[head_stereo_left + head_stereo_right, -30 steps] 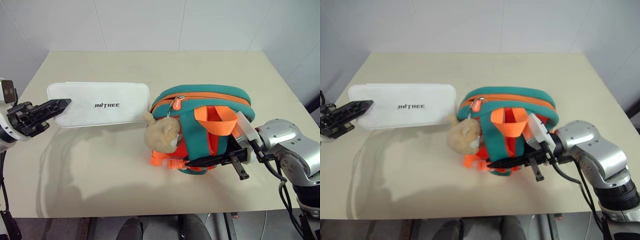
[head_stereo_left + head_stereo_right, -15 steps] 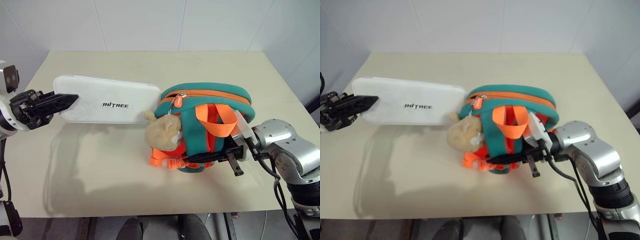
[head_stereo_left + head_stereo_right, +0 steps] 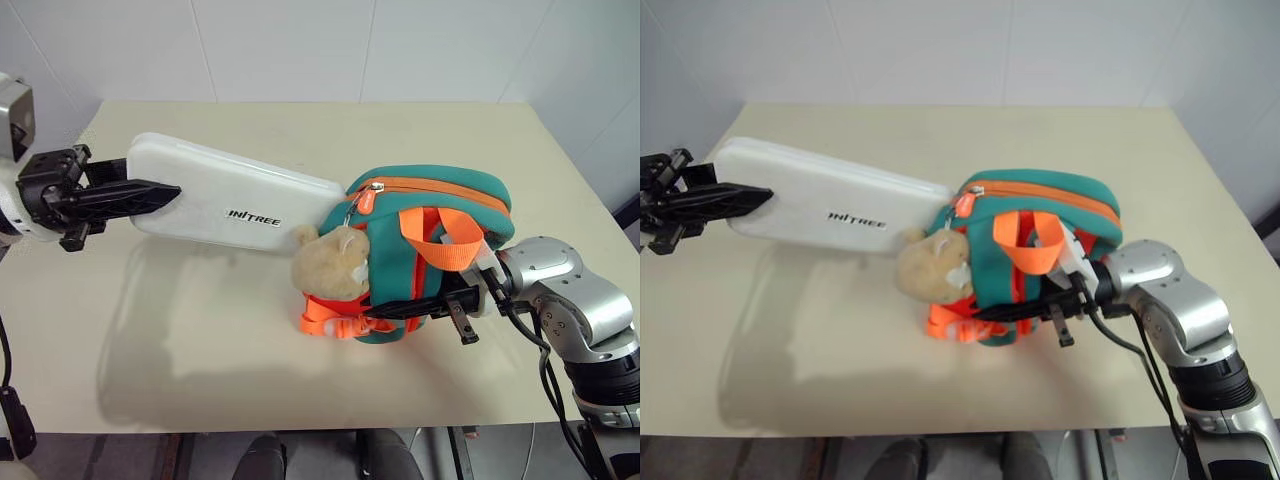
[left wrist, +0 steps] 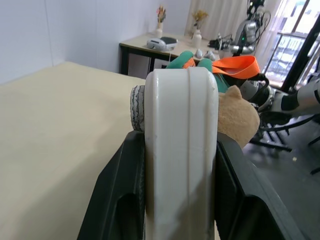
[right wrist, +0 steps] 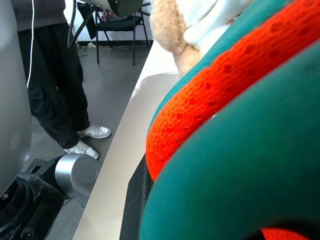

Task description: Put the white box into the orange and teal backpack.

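The white box will lie inside the orange and teal backpack (image 3: 382,200), under its orange zipper, once my left gripper releases it.
The white box (image 3: 240,195), flat with dark lettering, hangs tilted above the table. My left gripper (image 3: 165,195) is shut on its left end, and a black finger (image 4: 120,200) lies along each side of it. The box's right end reaches the zipper at the top of the orange and teal backpack (image 3: 430,195). The backpack stands on the table with a tan plush toy (image 3: 330,265) on its front. My right gripper (image 3: 385,310) is shut on the backpack's lower teal edge (image 5: 240,165), coming in from the right.
The beige table (image 3: 220,330) has bare room in front and to the left of the backpack. A white wall runs behind it. A person in dark trousers (image 5: 45,75) stands on the floor beyond the table's edge.
My left gripper lifted the white box higher above the table, carried it right and rolled it. Its far end has reached the backpack's zipper. The right gripper kept its hold; the backpack tipped slightly.
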